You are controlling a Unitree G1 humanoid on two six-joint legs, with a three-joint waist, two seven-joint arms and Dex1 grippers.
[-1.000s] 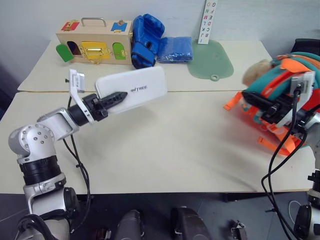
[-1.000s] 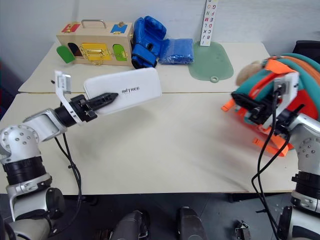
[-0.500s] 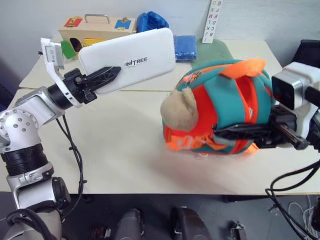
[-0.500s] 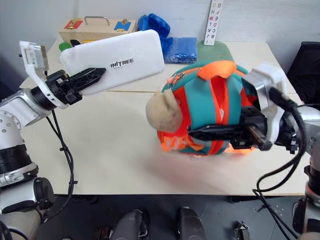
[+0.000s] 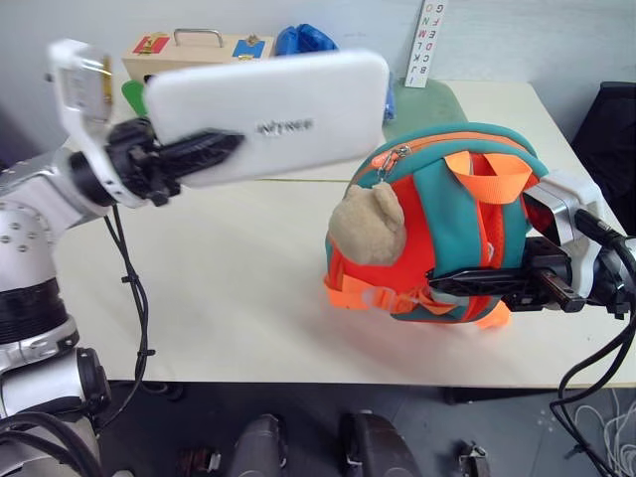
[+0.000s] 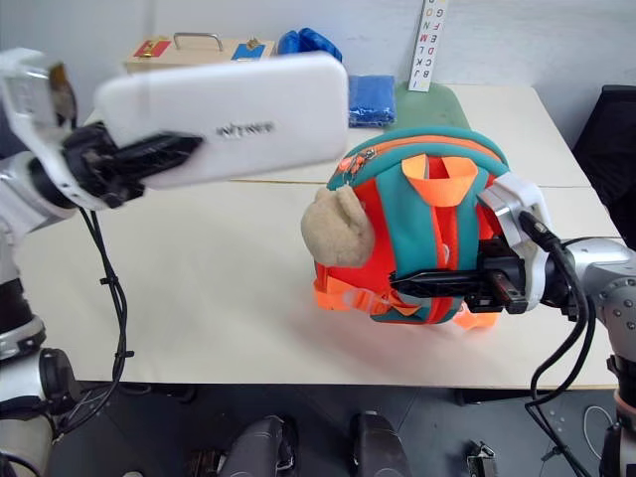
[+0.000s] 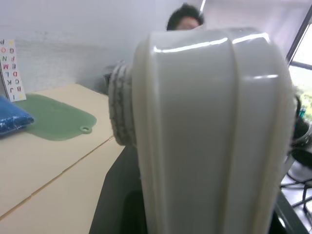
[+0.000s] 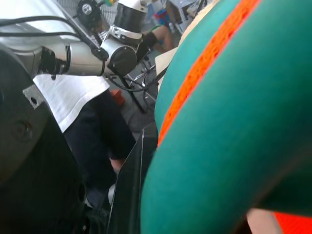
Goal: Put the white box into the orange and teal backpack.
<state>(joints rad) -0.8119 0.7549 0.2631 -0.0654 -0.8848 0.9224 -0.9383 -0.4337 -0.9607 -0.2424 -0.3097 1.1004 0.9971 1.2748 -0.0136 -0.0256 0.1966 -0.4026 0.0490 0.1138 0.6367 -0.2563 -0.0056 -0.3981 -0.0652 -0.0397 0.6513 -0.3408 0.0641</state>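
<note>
The left gripper will release the white box inside the backpack's zipper opening (image 5: 402, 204), just behind the beige plush toy.
My left gripper (image 5: 224, 147) is shut on the white box (image 5: 278, 109) and holds it in the air over the left half of the table, long side roughly level, lettering facing me. In the left wrist view the box's rounded edge (image 7: 209, 136) stands close up. The orange and teal backpack (image 5: 447, 229) stands upright on the table at the right, just below the box's right end. Its beige plush toy (image 5: 368, 224) hangs on the left side and the zipper runs along the top. My right gripper (image 5: 442, 285) is shut on the backpack's lower front, and its teal fabric (image 8: 243, 122) shows close up.
At the table's back stand a wooden box with coloured latches (image 5: 194, 50), a blue boxing glove (image 5: 308, 40), a green mat (image 5: 422, 99) and a letter chart (image 5: 429, 45). A black chair (image 5: 611, 129) is at the right. A person in a white shirt (image 8: 73, 97) is nearby.
My right gripper has pulled the backpack in from the table's right edge toward the middle and stood it upright. My left gripper has raised and rolled the white box, bringing it nearer.
</note>
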